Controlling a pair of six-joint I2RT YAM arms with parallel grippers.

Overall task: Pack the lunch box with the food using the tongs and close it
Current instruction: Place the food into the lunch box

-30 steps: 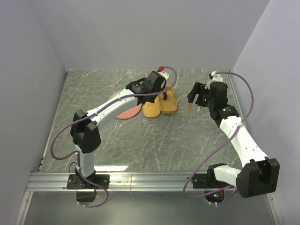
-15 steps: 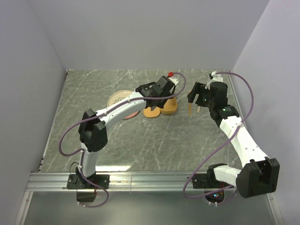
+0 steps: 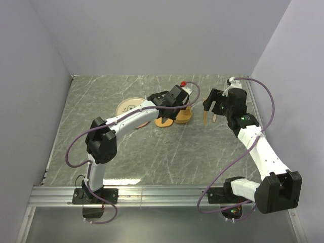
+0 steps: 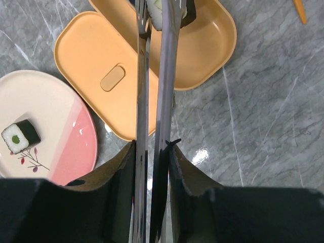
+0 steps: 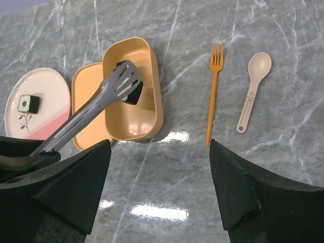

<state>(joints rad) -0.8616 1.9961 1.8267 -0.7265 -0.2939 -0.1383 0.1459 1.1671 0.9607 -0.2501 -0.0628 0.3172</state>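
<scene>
Next, I release the dark food cube from my left gripper inside the open lunch box (image 3: 179, 111) (image 4: 162, 33), by the side of the lunch box that is nearest the lid.
My left gripper (image 4: 152, 144) is shut on the handle end of the dark grey tongs (image 4: 164, 76). Their tips pinch a dark food cube (image 4: 186, 15) with a pale centre, right over the open orange-tan lunch box (image 4: 212, 45). The right wrist view shows the same tongs (image 5: 96, 109) and cube (image 5: 132, 91) inside the box's outline (image 5: 144, 116). The flat lid (image 4: 96, 76) lies beside the box, towards the plate. Another food cube (image 4: 20, 137) with a green centre sits on the cream-and-pink plate (image 4: 55, 106). My right gripper (image 5: 159, 187) hangs open and empty above the table, to the right of the box.
An orange fork (image 5: 212, 91) and a beige spoon (image 5: 253, 88) lie on the marble table to the right of the lunch box (image 3: 183, 115). From above, the plate (image 3: 127, 105) is left of the lid (image 3: 163, 122). Grey walls stand on three sides.
My left arm has swung right, from above the lid and plate to above the lunch box, with the tongs and cube. The right arm has not moved.
</scene>
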